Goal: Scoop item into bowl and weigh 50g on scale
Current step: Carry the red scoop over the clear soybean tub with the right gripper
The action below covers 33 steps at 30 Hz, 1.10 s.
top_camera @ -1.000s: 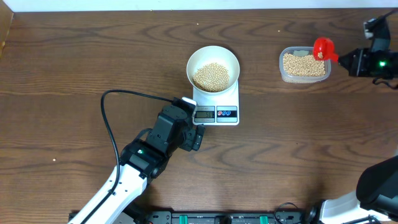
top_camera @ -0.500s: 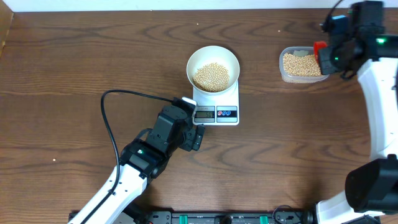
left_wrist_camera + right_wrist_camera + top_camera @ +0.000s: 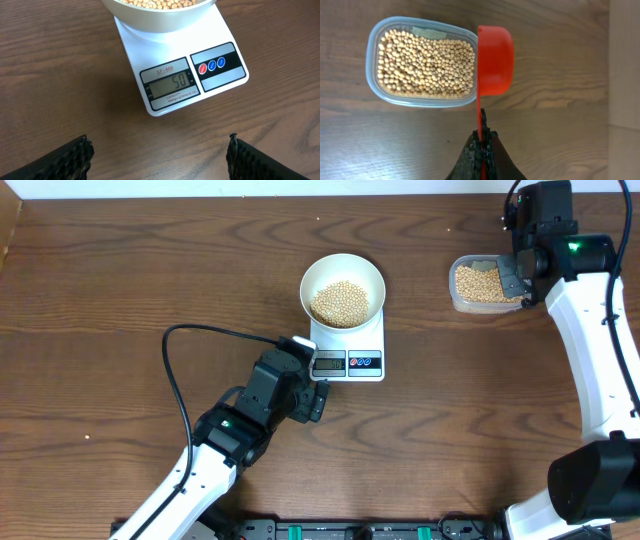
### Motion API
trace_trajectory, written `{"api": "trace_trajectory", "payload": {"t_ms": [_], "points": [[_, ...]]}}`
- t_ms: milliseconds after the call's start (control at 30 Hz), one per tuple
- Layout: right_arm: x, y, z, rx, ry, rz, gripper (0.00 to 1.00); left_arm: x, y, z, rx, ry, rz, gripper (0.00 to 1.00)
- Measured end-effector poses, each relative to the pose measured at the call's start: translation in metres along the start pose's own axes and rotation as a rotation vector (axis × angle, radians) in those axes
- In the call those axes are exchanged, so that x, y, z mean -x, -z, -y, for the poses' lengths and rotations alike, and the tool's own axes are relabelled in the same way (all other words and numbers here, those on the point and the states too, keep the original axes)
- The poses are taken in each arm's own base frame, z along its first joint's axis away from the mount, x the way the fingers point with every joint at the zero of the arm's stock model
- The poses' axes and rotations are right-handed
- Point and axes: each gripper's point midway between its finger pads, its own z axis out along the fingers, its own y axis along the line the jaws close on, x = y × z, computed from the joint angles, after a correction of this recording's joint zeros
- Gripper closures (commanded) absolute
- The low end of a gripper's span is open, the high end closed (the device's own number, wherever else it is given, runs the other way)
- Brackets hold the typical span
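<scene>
My right gripper is to put the red scoop down on the beans at the clear tub's end (image 3: 511, 290) (image 3: 453, 71) farthest from the white bowl.
The white bowl (image 3: 343, 288) holds a pile of tan beans (image 3: 342, 302) and stands on the white scale (image 3: 350, 352). In the left wrist view the scale's display (image 3: 172, 84) reads 50. My left gripper (image 3: 160, 160) hovers open just in front of the scale, with bare table between its fingers (image 3: 70, 159). My right gripper (image 3: 482, 147) is shut on the thin handle of a red scoop (image 3: 495, 60). The scoop's cup hangs over the right end of the clear tub (image 3: 422, 62), which is full of beans. In the overhead view the right gripper (image 3: 517, 275) hides the scoop.
A black cable (image 3: 178, 385) loops over the table left of the left arm. The clear tub (image 3: 487, 284) sits at the far right, near the table's back edge. A pale strip (image 3: 625, 75) marks the table's edge beside the scoop.
The right arm has swung in from the right edge to above the tub's right end, carrying the red scoop. The left arm, bowl and scale have not moved.
</scene>
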Motion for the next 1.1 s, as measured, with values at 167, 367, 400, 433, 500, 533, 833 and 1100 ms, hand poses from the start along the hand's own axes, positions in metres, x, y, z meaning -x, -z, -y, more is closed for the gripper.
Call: {"api": "trace_trajectory", "payload": {"t_ms": [167,367,400,433,500,533,833,1100], "points": [[0.002,0.001,-0.015,0.088,-0.045,0.011,0.99,0.0,0.0,0.0,0.0,0.0,0.0,0.12],[0.008,0.003,-0.032,0.187,-0.075,0.032,0.99,0.0,0.0,0.0,0.0,0.0,0.0,0.12],[0.008,0.004,-0.034,0.201,-0.078,0.033,0.99,0.0,0.0,0.0,0.0,0.0,0.0,0.12],[0.008,0.004,-0.036,0.212,-0.079,0.032,0.99,0.0,0.0,0.0,0.0,0.0,0.0,0.12],[0.007,0.005,-0.039,0.232,-0.081,0.03,0.99,0.0,0.0,0.0,0.0,0.0,0.0,0.12],[0.007,0.005,-0.041,0.241,-0.081,0.029,0.99,0.0,0.0,0.0,0.0,0.0,0.0,0.12],[0.021,0.013,-0.061,0.412,-0.104,0.086,0.99,0.0,0.0,0.0,0.0,0.0,0.0,0.12],[0.022,0.013,-0.035,0.622,-0.272,0.11,0.99,0.0,0.0,0.0,0.0,0.0,0.0,0.12]]}}
